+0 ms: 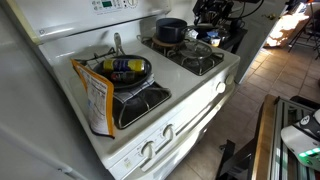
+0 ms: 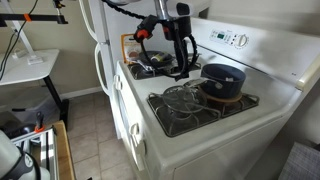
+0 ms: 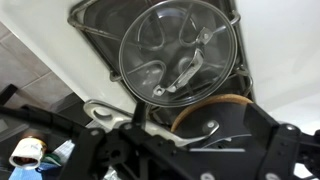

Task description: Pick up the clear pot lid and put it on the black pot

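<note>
Next, I move my gripper to the clear pot lid's knob (image 1: 197, 49) (image 3: 187, 70), above the front burner grate, and close it there.
The clear pot lid (image 2: 184, 97) lies flat on the front burner grate of the white stove, and it also shows in an exterior view (image 1: 198, 47). In the wrist view it (image 3: 178, 52) fills the upper middle, with its handle and metal rim visible. The black pot (image 2: 222, 78) stands upright on the burner behind it, uncovered, and also shows in an exterior view (image 1: 171, 30). My gripper (image 2: 183, 68) hangs pointing down, above the stove and just beside the lid, apart from it. Its fingers look spread and hold nothing.
A shallow black frying pan (image 1: 127, 71) with items in it sits on another burner. An orange snack bag (image 1: 94, 98) leans at that end of the stove. The stove's control panel (image 2: 235, 40) rises behind the pot. A white fridge (image 2: 105, 40) stands beside the stove.
</note>
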`<state>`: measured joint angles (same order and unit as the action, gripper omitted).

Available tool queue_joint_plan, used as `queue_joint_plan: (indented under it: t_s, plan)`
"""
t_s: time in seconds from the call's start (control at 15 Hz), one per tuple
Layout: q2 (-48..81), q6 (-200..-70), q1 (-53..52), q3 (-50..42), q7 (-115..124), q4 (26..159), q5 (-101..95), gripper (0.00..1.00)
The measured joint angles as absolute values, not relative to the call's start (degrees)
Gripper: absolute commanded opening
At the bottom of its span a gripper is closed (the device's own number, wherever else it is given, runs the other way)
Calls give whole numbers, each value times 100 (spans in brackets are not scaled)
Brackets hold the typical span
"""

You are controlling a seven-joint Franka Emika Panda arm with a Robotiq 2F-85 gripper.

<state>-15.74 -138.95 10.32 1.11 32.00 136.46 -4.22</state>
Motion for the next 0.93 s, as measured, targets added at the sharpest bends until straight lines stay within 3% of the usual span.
queue_joint_plan:
  t_s: [0.47, 0.8, 0.93]
  plan:
    - [-1524, -13695, 1100, 238, 3747, 13628, -914, 100]
    - [-1400, -13036, 1806, 1579, 5751, 13555, -2332, 100]
    - [-1389, -12958, 1576, 1625, 6181, 13526, -2553, 100]
